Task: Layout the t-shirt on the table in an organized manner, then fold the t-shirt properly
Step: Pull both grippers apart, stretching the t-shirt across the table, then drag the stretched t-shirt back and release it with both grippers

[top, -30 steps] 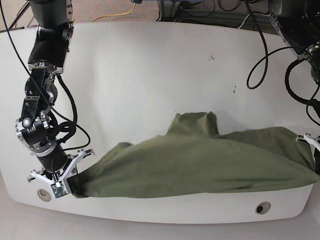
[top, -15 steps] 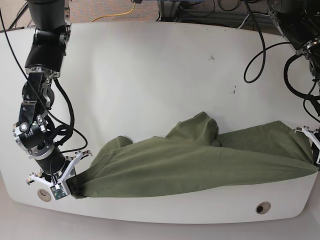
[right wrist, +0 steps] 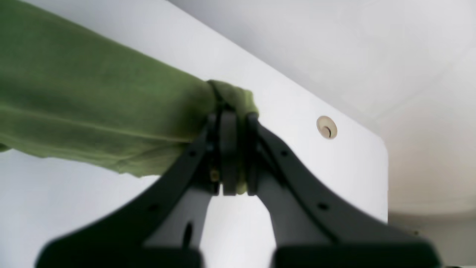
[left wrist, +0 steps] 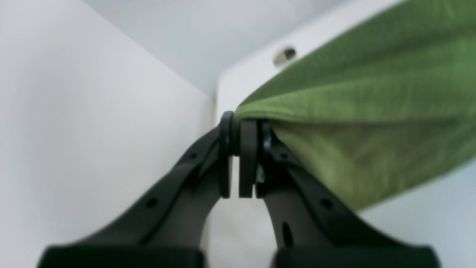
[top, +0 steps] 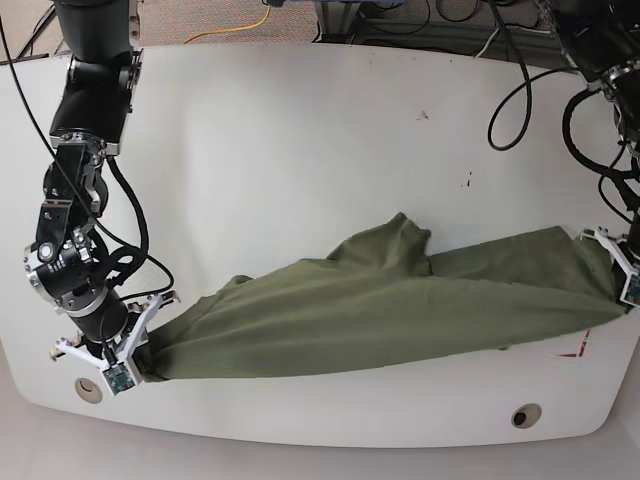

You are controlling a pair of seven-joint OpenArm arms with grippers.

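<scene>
Next, my left gripper releases its end of the t-shirt, now stretched across the table's front, close to the back edge of the white table, by the black cables [top: 593, 113].
The olive-green t-shirt [top: 380, 310] hangs stretched in a long band across the front of the white table [top: 300, 150], sagging in the middle with a bunched hump toward the back. My right gripper [top: 135, 365], at the left of the base view, is shut on one end of the t-shirt [right wrist: 93, 111]; the cloth is pinched between its black fingers [right wrist: 228, 149]. My left gripper [top: 622, 290], at the far right, is shut on the other end of the t-shirt [left wrist: 353, 111], cloth wedged between its fingers [left wrist: 247, 149].
Two round cable grommets [top: 88, 389] [top: 526, 413] sit near the table's front edge. A bit of red tape [top: 577, 350] shows below the shirt at the right. Black cables [top: 520, 90] hang by the arm at the back right. The table's front edge lies close below both grippers.
My left gripper has drawn back from the front edge with its end of the shirt, which lies at more of a slant, while my right gripper has hardly moved. Red tape now shows beneath its right end.
</scene>
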